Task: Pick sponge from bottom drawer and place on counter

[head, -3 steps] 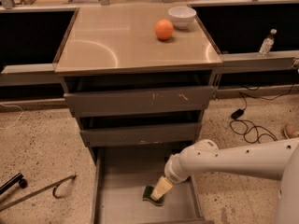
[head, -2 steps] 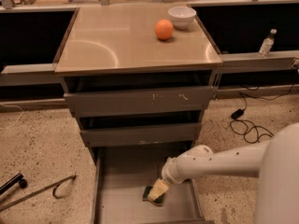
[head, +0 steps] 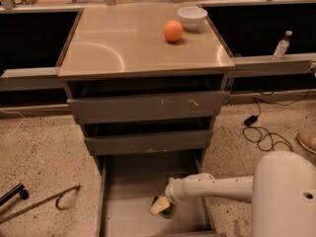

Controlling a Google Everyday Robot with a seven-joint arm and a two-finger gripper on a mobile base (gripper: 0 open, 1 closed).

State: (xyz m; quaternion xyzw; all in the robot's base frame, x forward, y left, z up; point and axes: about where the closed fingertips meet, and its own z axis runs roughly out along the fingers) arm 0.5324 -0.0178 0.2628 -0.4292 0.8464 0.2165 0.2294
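The fingers of my gripper will close across the sponge's middle (head: pixel 164 206), down inside the open bottom drawer.
The sponge (head: pixel 168 213), with its dark green face showing, lies on the floor of the open bottom drawer (head: pixel 129 184), near the drawer's front middle. My gripper (head: pixel 160 205) is at the end of the white arm that reaches in from the lower right. It is down inside the drawer, still above the sponge, and covers some of it. The beige counter (head: pixel 118 43) is the cabinet top above, with an orange (head: pixel 173 31) and a white bowl (head: pixel 192 18) at its back right.
Two grey drawers (head: pixel 148 106) with scratched fronts stand slightly open above the bottom drawer. A clear bottle (head: pixel 281 44) stands on the right ledge. A black cable (head: pixel 261 135) lies on the floor at the right, and a metal rod with a hook (head: pixel 47 201) at the left.
The arm has dropped lower and its near part fills more of the lower right. The gripper has come lower and to the left, over the sponge, which has hardly moved.
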